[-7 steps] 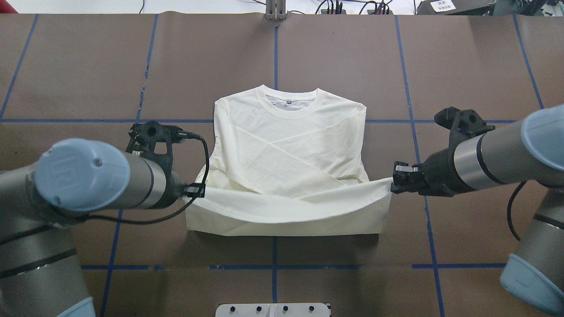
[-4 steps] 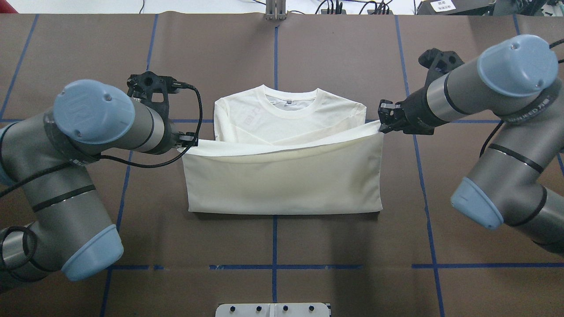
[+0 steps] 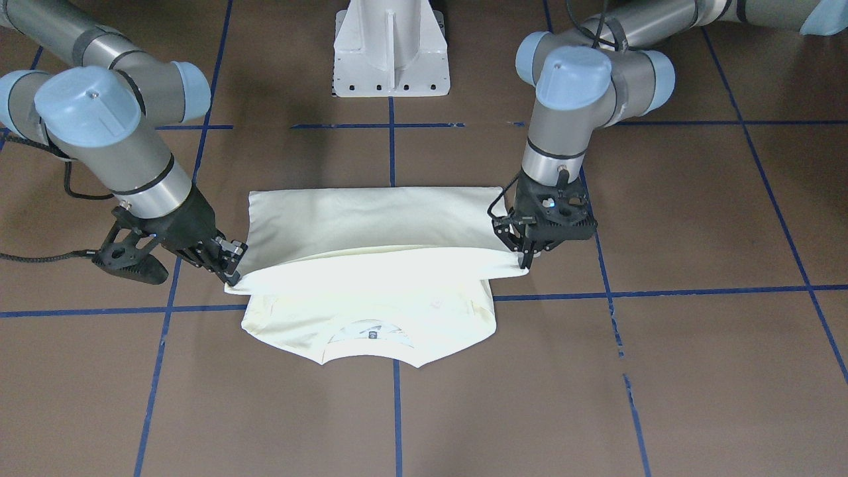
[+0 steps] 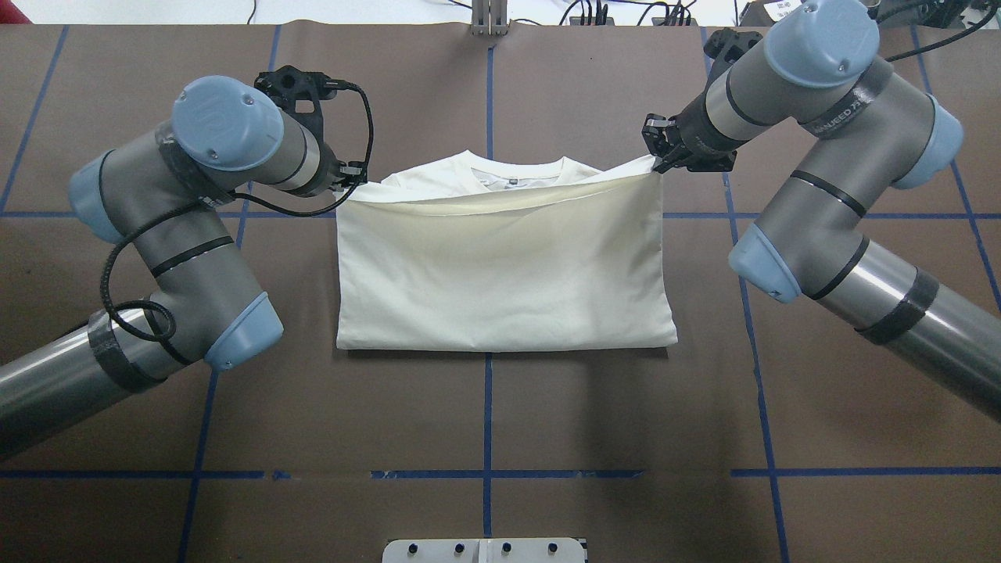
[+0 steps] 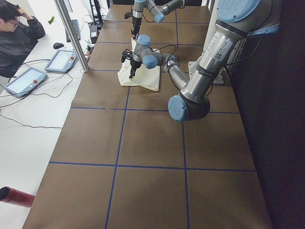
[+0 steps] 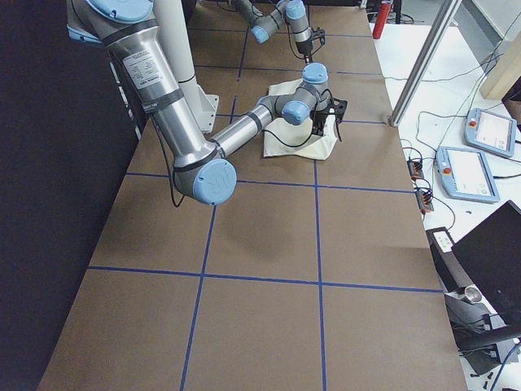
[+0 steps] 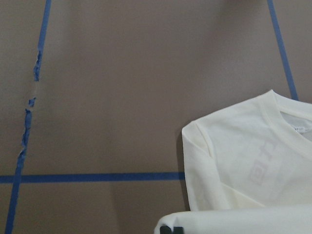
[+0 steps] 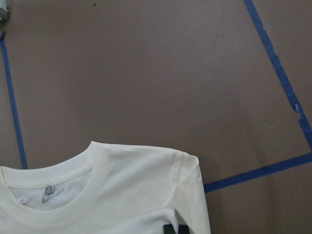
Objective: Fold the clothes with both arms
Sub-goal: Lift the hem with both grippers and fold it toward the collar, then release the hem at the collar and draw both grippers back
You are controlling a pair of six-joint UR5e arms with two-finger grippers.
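Observation:
The shirt's hem corner, still raised short of the collar, will be let go by my left gripper, and I should leave it by the blue tape line just outside the shirt's shoulder (image 3: 519, 307) (image 7: 149, 160).
The cream-white shirt (image 4: 500, 274) lies plain side up on the brown table, its lower half folded over toward the collar (image 4: 512, 168). My left gripper (image 4: 356, 173) is shut on the left corner of the hem, just above the shirt's left shoulder. My right gripper (image 4: 655, 152) is shut on the right corner, near the right shoulder. The front-facing view shows the left gripper (image 3: 523, 255) and right gripper (image 3: 232, 265) holding the hem (image 3: 371, 265) slightly raised, short of the collar. The wrist views show the shoulder (image 7: 234, 156) and the collar (image 8: 97, 195). The cat print is hidden.
The white pedestal base (image 3: 391, 59) stands at the near edge of the table. Blue tape lines (image 4: 486, 407) grid the brown table cover. An operator (image 5: 19, 33) sits beyond the far edge by tablets and a metal post (image 5: 71, 33).
Both grippers have carried the hem away from the robot, from mid-shirt up to the shoulders. The folded flap now covers nearly the whole shirt below the collar.

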